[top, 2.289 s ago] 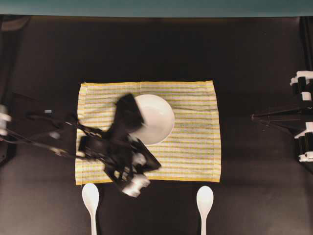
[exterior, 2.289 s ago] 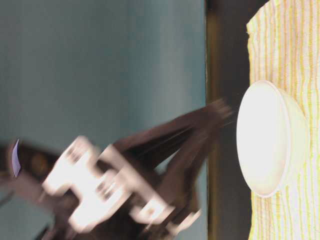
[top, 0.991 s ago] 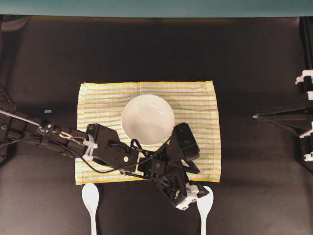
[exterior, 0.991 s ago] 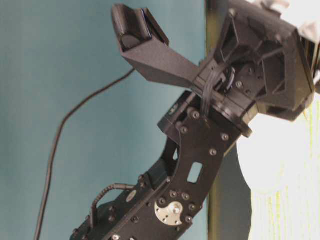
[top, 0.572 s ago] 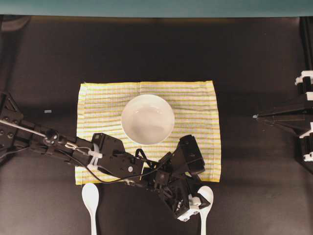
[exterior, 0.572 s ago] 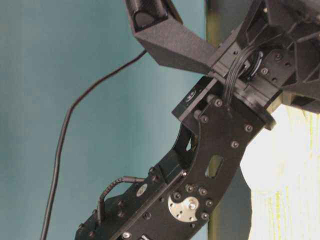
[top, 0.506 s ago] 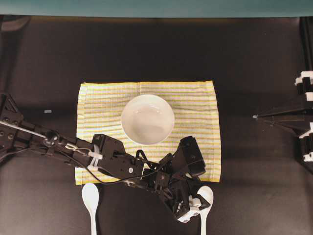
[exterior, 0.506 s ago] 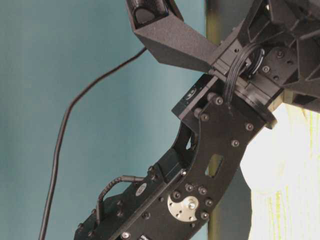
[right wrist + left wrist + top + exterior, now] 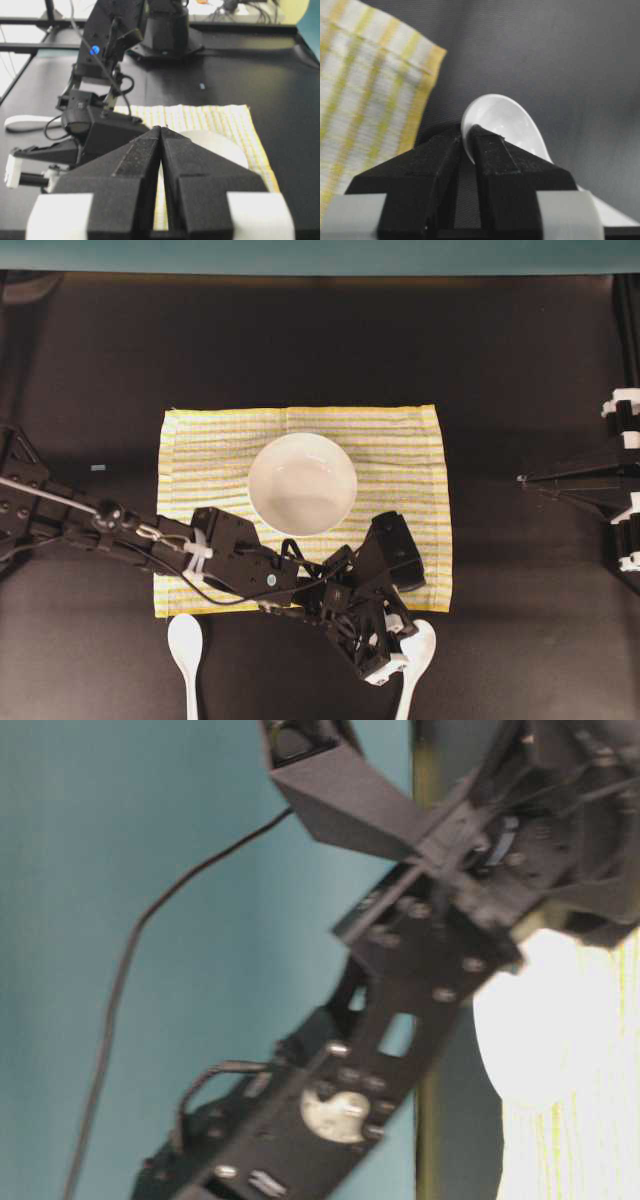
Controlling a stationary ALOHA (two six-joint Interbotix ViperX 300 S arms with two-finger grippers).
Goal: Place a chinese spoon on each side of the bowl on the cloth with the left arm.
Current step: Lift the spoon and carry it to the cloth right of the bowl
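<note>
Next, my left gripper sets the spoon down on the cloth [image 9: 395, 494] between the bowl and the edge that faces my right gripper.
The striped cloth [image 9: 210, 450] lies mid-table with the white bowl [image 9: 302, 483] on it. Two chinese spoons lie on the dark table in front of the cloth's near edge. One spoon [image 9: 185, 640] lies near the left corner, untouched. My left arm [image 9: 240, 560] reaches across the near edge, and my left gripper [image 9: 402, 648] is shut on the other spoon [image 9: 418, 640] at the right corner. In the left wrist view the left gripper [image 9: 469, 131] pinches the rim of that spoon's scoop [image 9: 507, 122]. My right gripper [image 9: 161, 128] is shut on nothing, off at the table's right side.
The cloth's corner [image 9: 365, 85] lies just behind and to the right of the held spoon's scoop. Bare dark table surrounds the cloth. In the table-level view the left arm [image 9: 400, 1000] stands in front of the bowl [image 9: 545, 1020]. The right arm [image 9: 590, 480] rests at the right edge.
My left gripper was open over the right spoon's scoop and has closed on its rim. The spoon has tilted, its handle swinging slightly left. The right arm has not moved.
</note>
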